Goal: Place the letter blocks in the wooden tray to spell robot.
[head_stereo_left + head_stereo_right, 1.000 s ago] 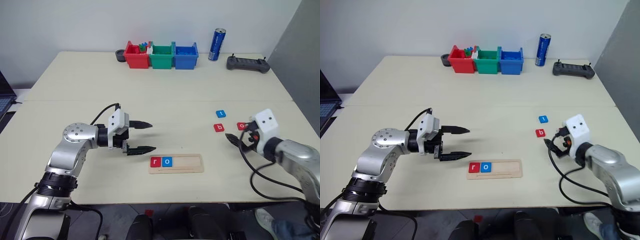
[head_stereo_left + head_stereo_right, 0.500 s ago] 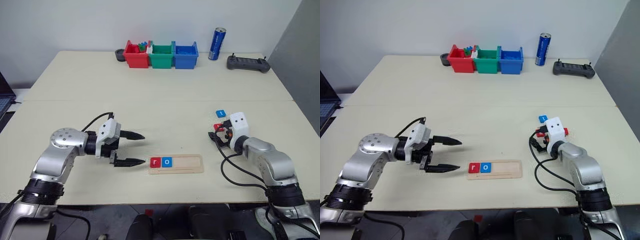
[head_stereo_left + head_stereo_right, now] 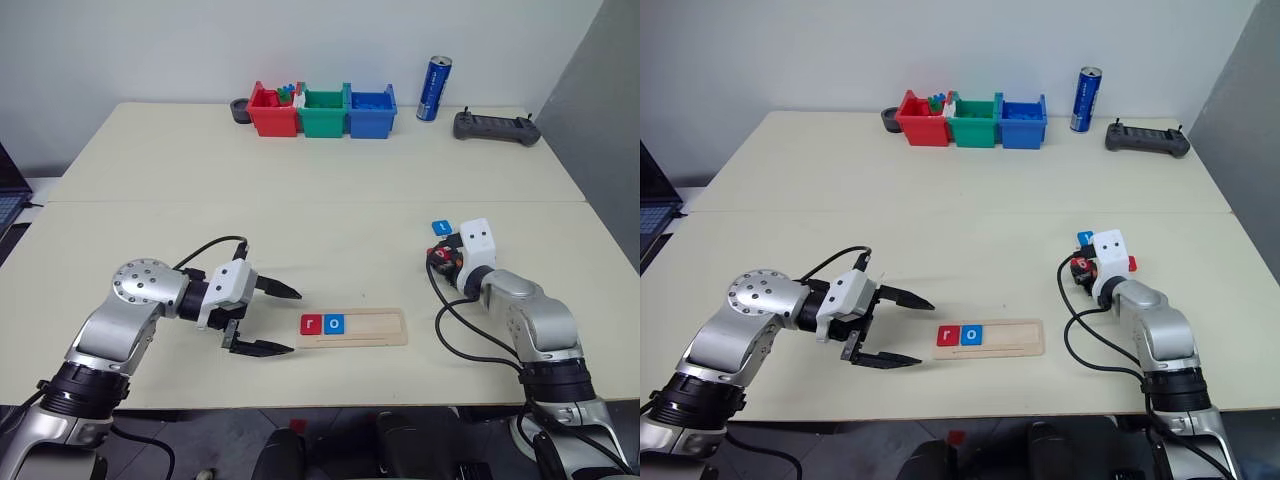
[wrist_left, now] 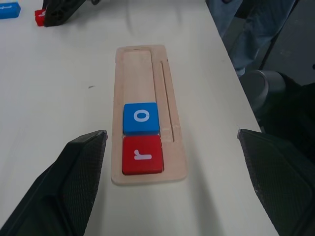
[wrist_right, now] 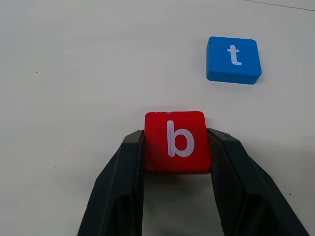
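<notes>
The b block's side facing the o block is covered by my right gripper's finger, so next I put the b block down and then grip its top and bottom edges [image 5: 174, 114].
The wooden tray [image 3: 380, 327] lies near the table's front edge, with a red r block [image 3: 310, 323] and a blue o block [image 3: 334, 323] side by side at its left end. My left gripper [image 3: 281, 320] hovers open just left of the tray, holding nothing. My right gripper [image 5: 176, 162] is low on the table at the right, shut on the red b block [image 5: 176, 140], with a finger against each side. The blue t block [image 5: 233, 59] lies just beyond it. A red block [image 3: 1130, 263] peeks out beside my right wrist, its letter hidden.
Red [image 3: 272, 112], green [image 3: 324, 113] and blue [image 3: 370, 113] bins stand at the table's back edge, beside a small dark dish [image 3: 240, 110]. A blue can [image 3: 433, 88] and a black controller [image 3: 495, 127] sit at the back right. A laptop [image 3: 8, 195] pokes in at far left.
My right arm has swung in to the red b block and its fingers have shut on it. My left gripper has drawn back a little, still open.
</notes>
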